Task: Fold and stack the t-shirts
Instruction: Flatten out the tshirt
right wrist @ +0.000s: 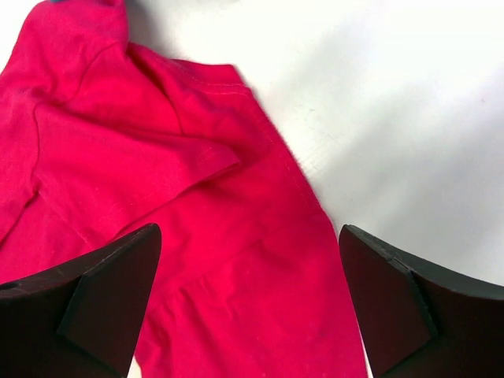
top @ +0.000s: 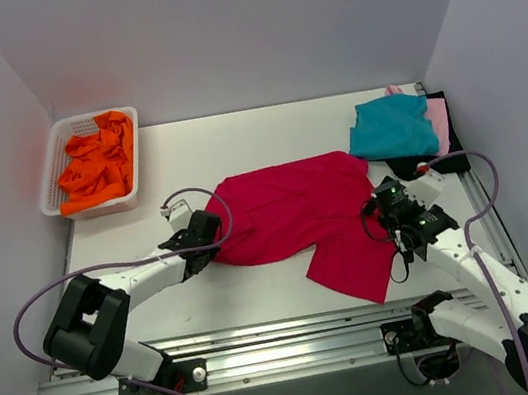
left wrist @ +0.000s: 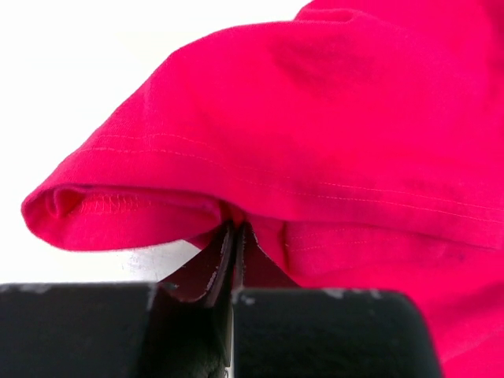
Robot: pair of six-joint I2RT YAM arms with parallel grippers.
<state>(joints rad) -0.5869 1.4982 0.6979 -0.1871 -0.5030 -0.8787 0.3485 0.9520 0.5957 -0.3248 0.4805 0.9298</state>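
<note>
Next, my right gripper goes to the crimson-red t-shirt's corner [top: 373,292] nearest the metal rail and closes there.
The large crimson-red t-shirt [top: 298,217] lies spread and rumpled in the middle of the table. My left gripper [top: 213,242] is shut on its left hem; the left wrist view shows the jaws pinched together on a fold of the red cloth [left wrist: 315,142]. My right gripper [top: 387,215] is open above the shirt's right side, with red cloth [right wrist: 197,236] below and between the fingers. A teal t-shirt [top: 392,127] lies folded at the back right on a pale pink one [top: 438,118] and a black one [top: 431,165]. An orange t-shirt [top: 97,167] is bunched in the basket.
The white lattice basket [top: 52,172] stands at the back left. Grey walls close the table on three sides. A metal rail [top: 289,345] runs along the near edge by the arm bases. Bare white table [right wrist: 394,118] shows right of the shirt.
</note>
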